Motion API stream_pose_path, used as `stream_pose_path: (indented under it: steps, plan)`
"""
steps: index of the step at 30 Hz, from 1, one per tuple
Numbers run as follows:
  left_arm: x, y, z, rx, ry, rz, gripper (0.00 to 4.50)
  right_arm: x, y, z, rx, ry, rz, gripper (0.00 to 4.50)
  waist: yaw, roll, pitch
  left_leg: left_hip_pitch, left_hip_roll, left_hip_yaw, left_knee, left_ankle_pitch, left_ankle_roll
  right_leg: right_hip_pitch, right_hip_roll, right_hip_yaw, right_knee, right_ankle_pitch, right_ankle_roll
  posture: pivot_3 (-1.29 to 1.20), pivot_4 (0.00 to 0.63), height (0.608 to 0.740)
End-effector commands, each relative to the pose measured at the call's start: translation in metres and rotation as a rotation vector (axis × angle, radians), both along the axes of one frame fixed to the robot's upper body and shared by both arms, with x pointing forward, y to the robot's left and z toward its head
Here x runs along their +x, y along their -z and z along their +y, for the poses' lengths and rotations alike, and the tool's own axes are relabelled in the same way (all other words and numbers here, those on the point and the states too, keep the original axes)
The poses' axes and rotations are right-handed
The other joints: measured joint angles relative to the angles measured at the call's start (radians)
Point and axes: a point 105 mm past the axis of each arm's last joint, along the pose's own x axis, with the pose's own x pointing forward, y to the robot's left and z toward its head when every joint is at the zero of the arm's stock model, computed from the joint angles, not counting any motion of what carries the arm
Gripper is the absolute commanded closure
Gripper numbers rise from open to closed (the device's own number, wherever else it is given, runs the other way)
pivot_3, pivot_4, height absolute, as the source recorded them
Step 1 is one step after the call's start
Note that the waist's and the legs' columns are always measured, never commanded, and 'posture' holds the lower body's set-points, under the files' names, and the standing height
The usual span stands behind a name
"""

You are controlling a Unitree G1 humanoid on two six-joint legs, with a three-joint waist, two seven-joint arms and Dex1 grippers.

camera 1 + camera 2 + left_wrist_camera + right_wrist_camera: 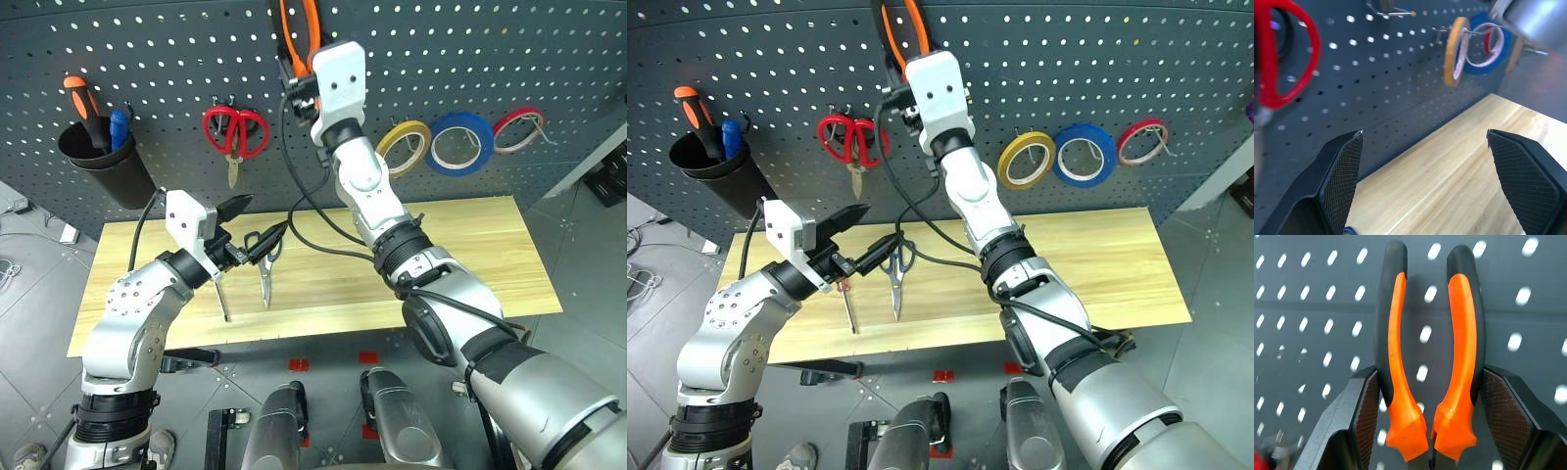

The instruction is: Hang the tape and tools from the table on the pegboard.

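Note:
The handle loops of the dark-handled scissors must stay free for hanging, so my left gripper needs to close on the blades (265, 278) beside their screw.
The orange-and-black pliers (297, 27) are held handles-up against the dark pegboard (167, 54), and my right gripper (1427, 423) is shut on them, its pads pressing both handles from outside. The yellow tape (404, 145) hangs on a pegboard hook. On the table (470, 255) lie the dark-handled scissors (265, 262) and the slim screwdriver (849, 308), its red handle mostly hidden behind my left gripper (260, 217). That gripper hovers open over them, holding nothing, and faces the board.
Red-handled scissors (235, 132) hang left of the pliers. A blue roll (462, 143) and a thin red roll (517, 129) hang right of the yellow tape. A black cup (103, 162) with an orange-and-black screwdriver sits on the board's left.

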Motion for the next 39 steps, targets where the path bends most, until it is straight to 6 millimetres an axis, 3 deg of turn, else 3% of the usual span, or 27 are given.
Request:
stream_pose_path:
  steps: [1,10,17,24,33,39]
  plan:
    - [-0.009,-0.013,-0.002,-0.006,-0.003,-0.065,0.24,-0.018,-0.042,-0.009,0.109,-0.011,-0.117,1.73,0.004,0.000,0.002,-0.001,0.000,0.000,0.000,0.000,0.000,0.000,0.000,0.000,-0.001,0.000,0.000,-0.13,0.340,0.740]
    - [-0.010,-0.010,-0.006,-0.014,-0.006,-0.056,0.24,-0.024,-0.029,-0.003,0.013,0.045,-0.194,1.73,0.016,0.000,0.003,-0.002,0.000,0.000,0.000,0.000,0.000,-0.001,0.000,0.000,-0.003,0.000,0.000,-0.12,0.337,0.740]
    - [-0.008,-0.012,-0.005,-0.017,-0.010,-0.063,0.24,-0.016,0.003,-0.005,-0.106,0.109,-0.198,1.73,0.020,0.000,0.003,-0.002,0.000,0.000,0.000,0.001,-0.002,-0.001,0.000,0.000,-0.003,0.000,0.000,-0.11,0.335,0.740]
    - [-0.008,-0.011,-0.005,-0.019,-0.018,-0.067,0.24,-0.012,0.021,-0.006,-0.166,0.135,-0.190,1.73,0.020,0.000,0.003,-0.003,0.001,0.000,-0.001,0.002,-0.004,-0.002,0.001,0.000,-0.004,0.000,0.000,-0.11,0.333,0.740]
    - [-0.007,-0.010,-0.002,-0.028,-0.050,-0.071,0.24,0.011,0.050,-0.022,-0.099,0.144,0.031,1.73,0.023,0.000,0.003,-0.003,0.001,0.000,0.000,0.002,-0.004,-0.001,0.002,-0.001,-0.003,0.000,0.000,-0.11,0.328,0.740]
    - [-0.007,-0.005,0.000,-0.039,-0.067,-0.057,0.24,0.014,0.066,-0.028,-0.113,0.144,0.092,1.73,0.024,0.000,0.003,-0.003,0.002,0.000,0.000,0.002,-0.004,-0.001,0.001,-0.001,-0.003,0.000,0.000,-0.12,0.327,0.740]
